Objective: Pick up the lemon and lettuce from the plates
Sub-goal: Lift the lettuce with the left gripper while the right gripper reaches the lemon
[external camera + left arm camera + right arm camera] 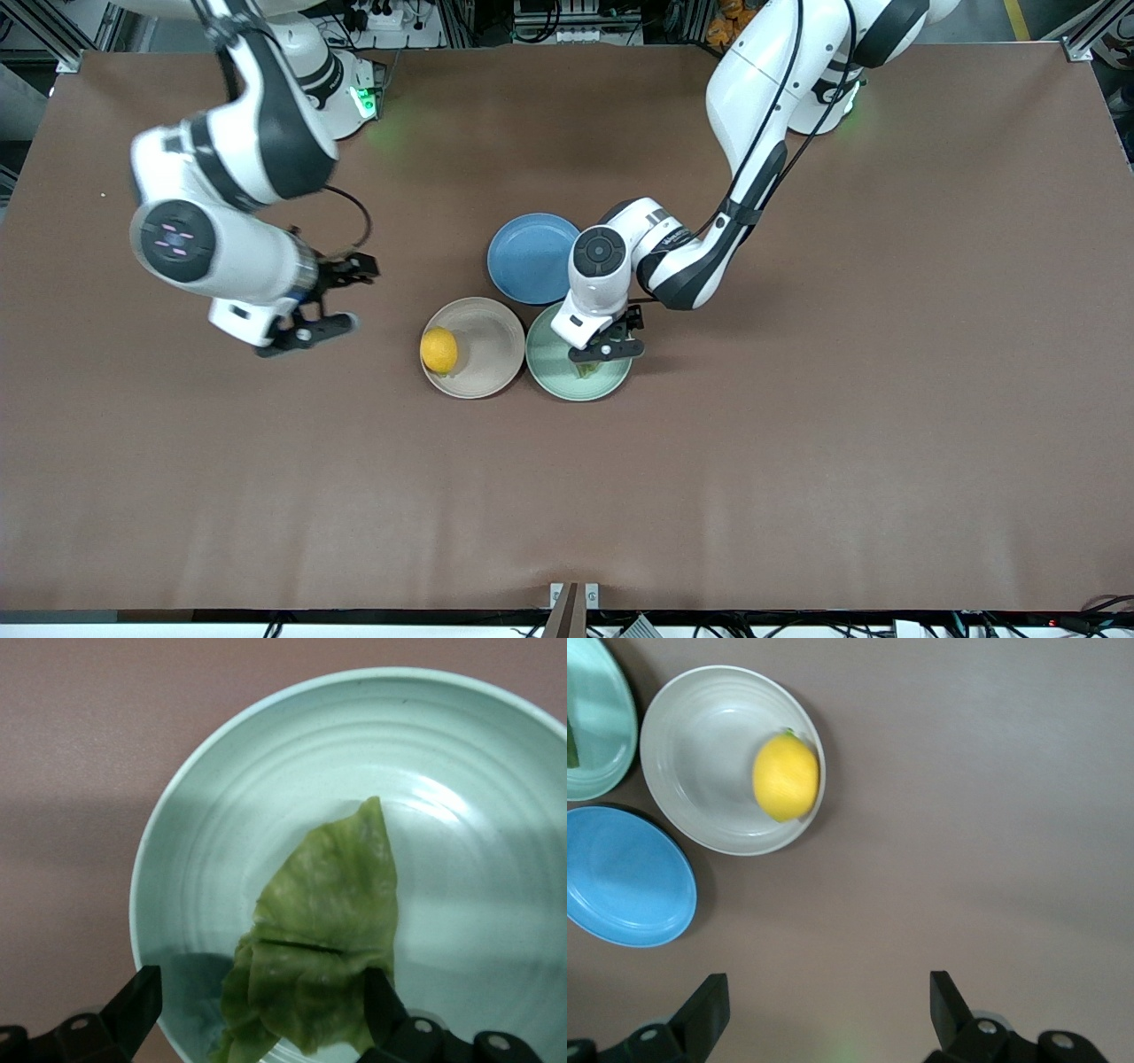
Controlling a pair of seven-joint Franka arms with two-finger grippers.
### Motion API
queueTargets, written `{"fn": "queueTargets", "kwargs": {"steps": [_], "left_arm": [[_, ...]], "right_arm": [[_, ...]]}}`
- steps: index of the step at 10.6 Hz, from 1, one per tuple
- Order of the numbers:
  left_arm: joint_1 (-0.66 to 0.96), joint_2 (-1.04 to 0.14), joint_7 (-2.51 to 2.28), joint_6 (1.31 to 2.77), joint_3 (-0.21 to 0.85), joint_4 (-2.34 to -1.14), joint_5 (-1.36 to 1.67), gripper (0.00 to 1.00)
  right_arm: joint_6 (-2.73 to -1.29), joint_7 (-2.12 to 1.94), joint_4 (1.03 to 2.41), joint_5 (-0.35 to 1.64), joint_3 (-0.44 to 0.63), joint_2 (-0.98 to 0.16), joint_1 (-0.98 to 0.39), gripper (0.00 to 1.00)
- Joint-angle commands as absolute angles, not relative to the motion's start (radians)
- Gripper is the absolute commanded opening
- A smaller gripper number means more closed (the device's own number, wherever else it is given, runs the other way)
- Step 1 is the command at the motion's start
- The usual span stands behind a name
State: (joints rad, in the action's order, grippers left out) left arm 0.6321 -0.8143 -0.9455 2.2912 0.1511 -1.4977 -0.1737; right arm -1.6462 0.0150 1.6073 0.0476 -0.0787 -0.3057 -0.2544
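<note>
I should close my right gripper around the middle of the yellow lemon (438,350) (786,778), which lies at the rim of the beige-pink plate.
The yellow lemon (438,350) lies on the beige-pink plate (492,350), at the rim toward the right arm's end; it also shows in the right wrist view (786,777). The green lettuce (323,930) lies in the mint plate (221,797), mostly hidden under the left hand in the front view. My left gripper (602,354) is open and low over the mint plate (542,354). Its fingers straddle the lettuce, and one fingertip (381,997) is at the leaf's edge. My right gripper (361,294) is open and empty over bare table, beside the beige-pink plate (700,753).
An empty blue plate (527,257) lies farther from the front camera, touching both other plates, partly under the left arm's wrist. Brown table surface (797,443) spreads around the three plates.
</note>
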Motion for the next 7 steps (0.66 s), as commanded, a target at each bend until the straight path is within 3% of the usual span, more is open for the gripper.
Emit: {"fn": "queueTargets", "kwargs": {"steps": [1, 7], "left_arm": [[0.644, -0.834, -0.986, 2.313, 0.144, -1.474, -0.206, 1.00], [0.650, -0.833, -1.042, 2.376, 0.143, -1.470, -0.206, 1.00]], "right_arm": [[-1.736, 0.020, 1.597, 0.058, -0.071, -0.380, -0.285, 1.00], [-1.951, 0.041, 1.627, 0.057, -0.071, -0.488, -0.316, 1.00]]}}
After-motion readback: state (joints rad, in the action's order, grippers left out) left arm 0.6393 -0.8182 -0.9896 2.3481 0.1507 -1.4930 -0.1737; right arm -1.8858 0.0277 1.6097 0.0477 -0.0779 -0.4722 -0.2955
